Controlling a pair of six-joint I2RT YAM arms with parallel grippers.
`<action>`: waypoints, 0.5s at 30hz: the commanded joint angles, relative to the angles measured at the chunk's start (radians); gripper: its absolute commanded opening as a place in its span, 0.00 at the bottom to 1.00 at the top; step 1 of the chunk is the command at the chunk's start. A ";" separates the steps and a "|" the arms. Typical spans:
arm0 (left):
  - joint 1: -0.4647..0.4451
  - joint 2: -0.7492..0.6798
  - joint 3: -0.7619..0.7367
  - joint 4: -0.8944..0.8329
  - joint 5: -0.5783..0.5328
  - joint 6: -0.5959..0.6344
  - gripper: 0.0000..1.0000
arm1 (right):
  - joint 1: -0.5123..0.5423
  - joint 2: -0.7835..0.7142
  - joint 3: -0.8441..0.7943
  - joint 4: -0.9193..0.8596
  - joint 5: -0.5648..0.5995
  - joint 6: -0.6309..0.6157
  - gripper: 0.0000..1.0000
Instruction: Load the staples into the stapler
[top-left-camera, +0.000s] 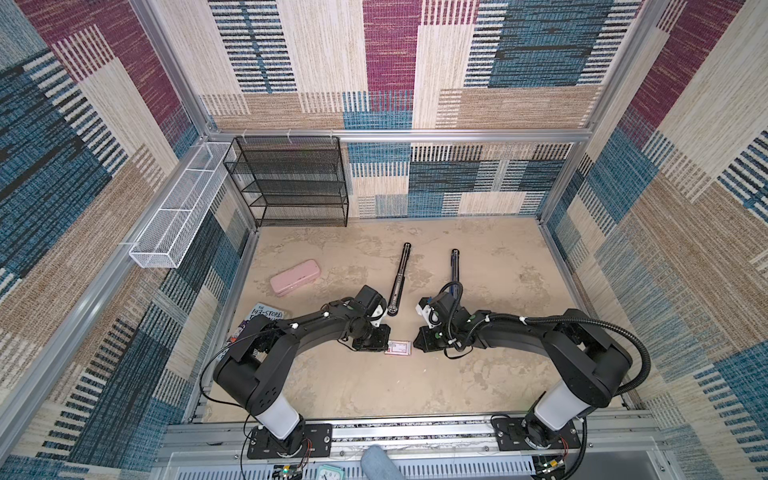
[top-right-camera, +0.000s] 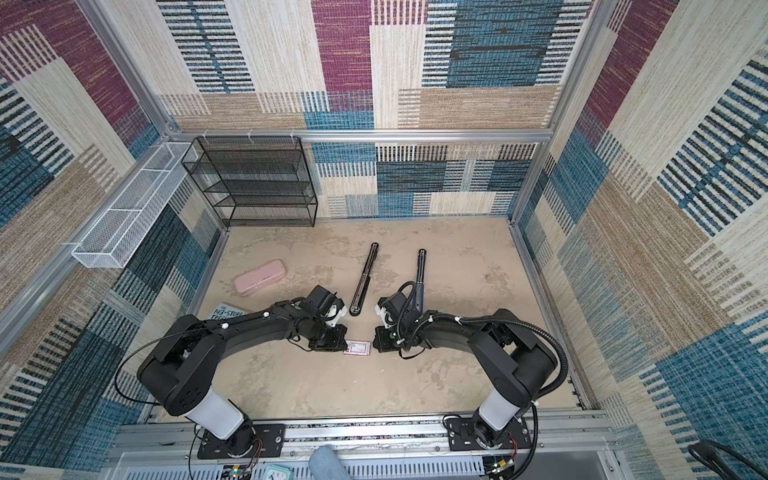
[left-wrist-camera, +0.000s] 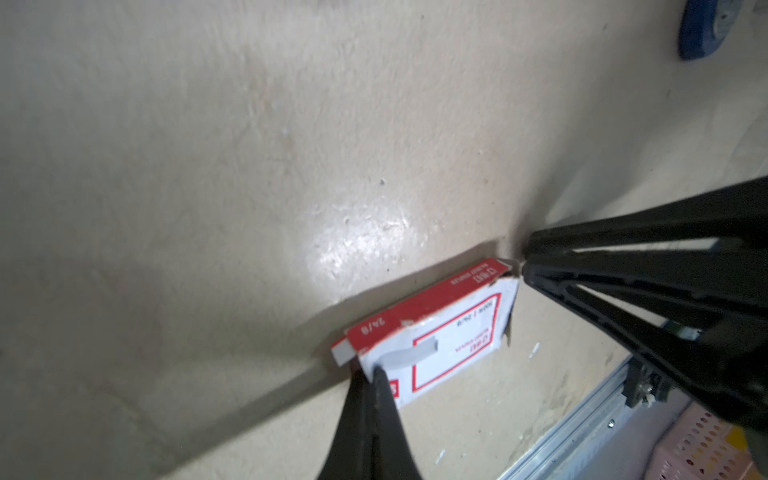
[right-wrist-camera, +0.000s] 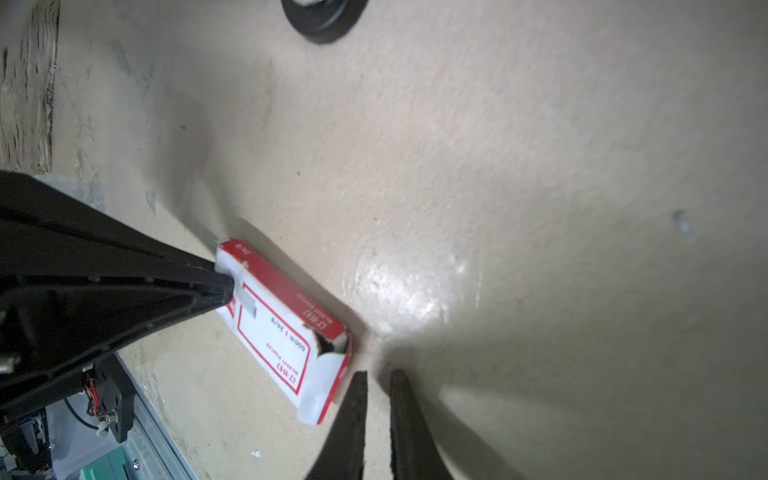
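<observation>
The white flap covers the torn end of the box just off my right gripper's fingers, so next I pinch the flap's edge (right-wrist-camera: 338, 382) with my right gripper and pull it open.
The staples are hidden inside a small flat white box with red edges (top-left-camera: 398, 348) (top-right-camera: 357, 348) lying on the table between both grippers. My left gripper (left-wrist-camera: 376, 371) is shut, its tips against one end of the box (left-wrist-camera: 453, 332) where a grey tab shows; whether it pinches the tab I cannot tell. My right gripper (right-wrist-camera: 379, 374) stands just off the other, torn end of the box (right-wrist-camera: 278, 332), its fingers a narrow gap apart with nothing between them. The stapler (top-left-camera: 398, 282), long and black with a silvery channel, lies behind the grippers.
A second long black piece with blue on it (top-left-camera: 455, 270) lies right of the stapler, its near end hidden by my right wrist. A pink pencil case (top-left-camera: 295, 277) and a book (top-left-camera: 266, 318) lie at the left. A black mesh shelf (top-left-camera: 291, 183) and a white mesh basket (top-left-camera: 178, 208) stand at the back left.
</observation>
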 joint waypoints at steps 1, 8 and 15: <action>0.002 -0.010 -0.002 -0.018 -0.011 0.010 0.00 | -0.002 -0.020 0.000 -0.039 0.034 0.013 0.21; 0.002 -0.014 -0.007 -0.005 -0.002 -0.003 0.00 | 0.028 -0.038 0.023 -0.008 -0.017 0.007 0.45; 0.002 -0.015 -0.014 0.008 0.007 -0.016 0.13 | 0.068 0.024 0.060 -0.024 -0.001 0.011 0.47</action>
